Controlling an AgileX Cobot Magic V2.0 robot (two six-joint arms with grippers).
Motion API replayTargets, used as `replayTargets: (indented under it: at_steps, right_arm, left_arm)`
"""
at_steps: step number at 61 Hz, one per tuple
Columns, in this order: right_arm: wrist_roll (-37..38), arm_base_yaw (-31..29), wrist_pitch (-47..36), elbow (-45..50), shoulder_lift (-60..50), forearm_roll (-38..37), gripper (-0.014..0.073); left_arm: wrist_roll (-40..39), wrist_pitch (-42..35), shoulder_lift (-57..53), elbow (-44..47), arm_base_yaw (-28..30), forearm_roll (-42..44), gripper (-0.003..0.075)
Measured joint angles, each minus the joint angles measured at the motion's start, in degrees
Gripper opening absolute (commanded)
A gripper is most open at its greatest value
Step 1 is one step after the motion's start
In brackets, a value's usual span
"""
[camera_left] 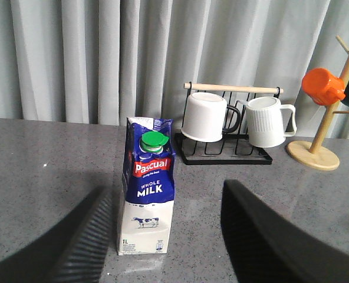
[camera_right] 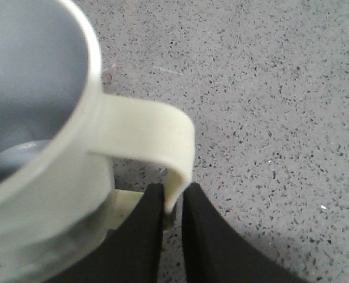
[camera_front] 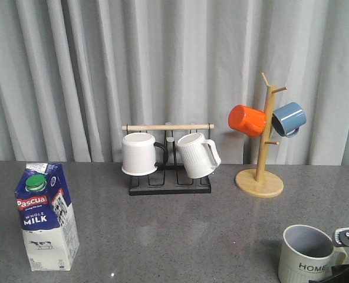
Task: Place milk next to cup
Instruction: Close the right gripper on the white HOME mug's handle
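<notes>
My right gripper will put the cup down on the front middle of the grey table (camera_front: 201, 276), in line with the white ribbed mug.
The milk (camera_front: 45, 215) stands upright at the front left of the grey table, a blue-and-white carton with a green cap. In the left wrist view the milk (camera_left: 148, 194) is just beyond my open left gripper (camera_left: 167, 200), whose fingers flank it without touching. The cup (camera_front: 307, 253), a cream ribbed mug lettered "HOME", sits at the front right. My right gripper (camera_front: 348, 262) is beside it. The right wrist view shows the cup (camera_right: 39, 118) up close, with my right gripper (camera_right: 173, 197) shut on its handle (camera_right: 151, 135).
A black rack (camera_front: 170, 184) at the back middle holds a plain white mug (camera_front: 139, 153) and a white ribbed mug (camera_front: 196, 155). A wooden mug tree (camera_front: 260, 177) at the back right carries an orange mug (camera_front: 247, 120) and a blue mug (camera_front: 289, 118). A grey curtain hangs behind.
</notes>
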Motion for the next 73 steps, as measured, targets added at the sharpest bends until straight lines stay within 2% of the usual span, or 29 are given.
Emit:
replayTargets:
  at_steps: [12,23,31,42,51,73]
  right_arm:
    - [0.6,0.0,1.2,-1.2,-1.0,-0.6,-0.0009]
    - [0.9,1.5,7.2,-6.3,-5.2,-1.1,-0.0007]
    - [0.9,7.8,11.2,-9.2,-6.8,-1.7,-0.0005]
    - [0.9,17.5,12.4,-11.6,-5.3,-0.4,-0.0005]
    - [1.3,21.6,11.7,-11.9,-0.9,2.5,-0.0005]
    - [1.3,22.4,12.3,-18.6,7.9,4.0,0.0008]
  left_arm:
    - [0.0,0.1,0.0,0.0,0.0,0.0,0.0409]
    - [0.0,0.4,0.0,0.0,0.0,0.0,0.0409]
    - [0.0,0.4,0.0,0.0,0.0,0.0,0.0409]
    - [0.0,0.4,0.0,0.0,0.0,0.0,0.0409]
    - [0.0,0.4,0.0,0.0,0.0,0.0,0.0409]
    - [0.0,0.5,0.0,0.0,0.0,0.0,0.0409]
